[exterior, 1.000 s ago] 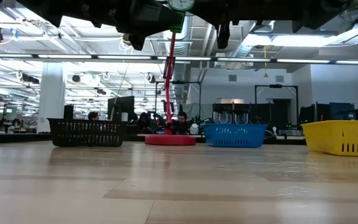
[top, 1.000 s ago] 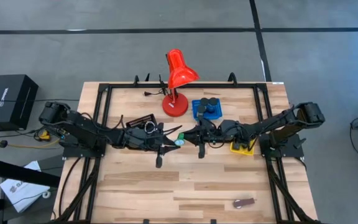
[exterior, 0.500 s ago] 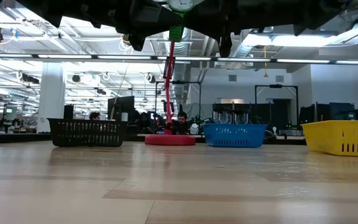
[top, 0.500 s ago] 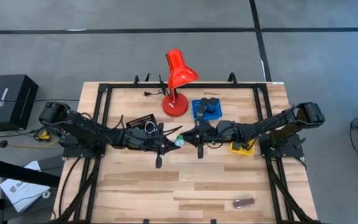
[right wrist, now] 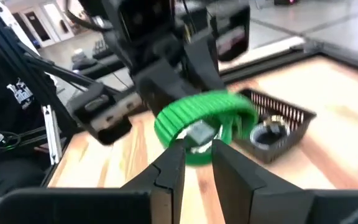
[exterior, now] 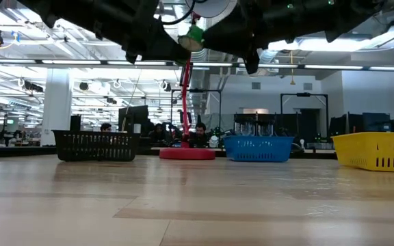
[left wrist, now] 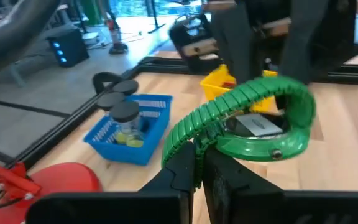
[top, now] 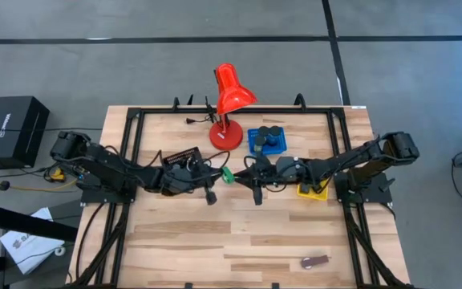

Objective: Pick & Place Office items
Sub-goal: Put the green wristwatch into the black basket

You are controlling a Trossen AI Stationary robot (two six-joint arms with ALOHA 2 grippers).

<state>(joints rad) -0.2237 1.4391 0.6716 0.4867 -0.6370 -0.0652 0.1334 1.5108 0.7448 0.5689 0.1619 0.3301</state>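
Observation:
Next, my left gripper lets go of the green band inside the black basket (top: 178, 168), at the end of the basket that is farther from the red desk lamp.
A green ribbed band with a round face, like a wristwatch (top: 225, 174) (exterior: 195, 36), is held high above mid-table between both arms. My left gripper (top: 217, 178) (left wrist: 199, 152) comes from the table's left and is shut on it. My right gripper (top: 243, 172) (right wrist: 197, 146) comes from the right and is open. Its fingers stand on either side of the band's face (right wrist: 197, 132); I cannot tell whether they touch it. A maroon oblong (top: 314, 262) lies flat near the table's near edge. My left gripper pinches the green band's ribbed strap (left wrist: 188, 134) between its two fingers, at the end of the loop nearest the gripper. The fingers come roughly level from the table's left. The band is lifted clear, and its face (left wrist: 260, 124) points down and toward the near edge.
The red desk lamp (top: 229, 100) stands at the far middle. Beside it is a blue tray (top: 255, 146) with black-lidded clear jars. A yellow tray (top: 311, 190) sits under the right arm, and a black basket (top: 181, 156) under the left arm. Bare wood lies toward the near edge.
My left gripper has turned about its wrist and drawn slightly toward the far edge, carrying the green band with it; the band now sits tilted instead of hanging straight down. My right gripper has sunk a little and opened.

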